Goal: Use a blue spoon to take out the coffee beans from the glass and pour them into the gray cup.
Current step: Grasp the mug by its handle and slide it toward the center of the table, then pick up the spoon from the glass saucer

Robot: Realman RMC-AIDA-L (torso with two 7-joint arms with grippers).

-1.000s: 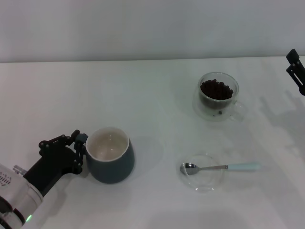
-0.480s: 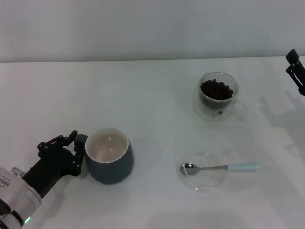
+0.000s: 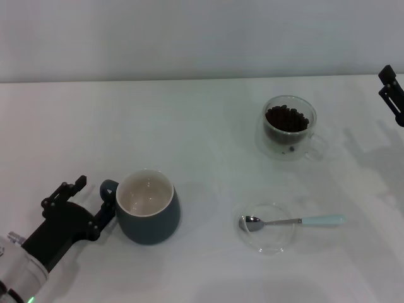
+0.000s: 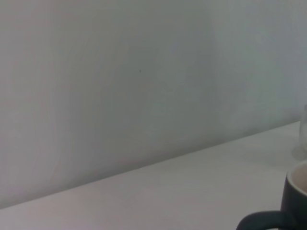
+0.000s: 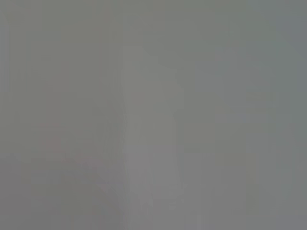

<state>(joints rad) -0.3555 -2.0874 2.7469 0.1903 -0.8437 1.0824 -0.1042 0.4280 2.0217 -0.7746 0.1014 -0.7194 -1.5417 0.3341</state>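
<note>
I will move my right gripper to the blue spoon next and close it on the middle of its handle (image 3: 323, 220), past the edge of the clear glass saucer.
The gray cup (image 3: 147, 206) stands upright at the front left, its cream inside empty and its handle (image 3: 107, 189) turned toward my left gripper (image 3: 88, 202). That gripper is open and just clear of the handle. The cup's edge and handle also show in the left wrist view (image 4: 293, 197). The glass (image 3: 289, 127) with coffee beans (image 3: 286, 118) stands at the back right. The blue spoon (image 3: 291, 221) lies with its bowl on a clear glass saucer (image 3: 270, 235) and its handle pointing right. My right gripper (image 3: 392, 95) hangs at the far right edge, only partly in view.
The white table (image 3: 202, 126) runs back to a plain pale wall. The right wrist view shows only a blank grey surface.
My left gripper has let go of the gray cup's handle and drawn back toward the front left. The cup has shifted slightly. The right arm, glass and spoon have not moved.
</note>
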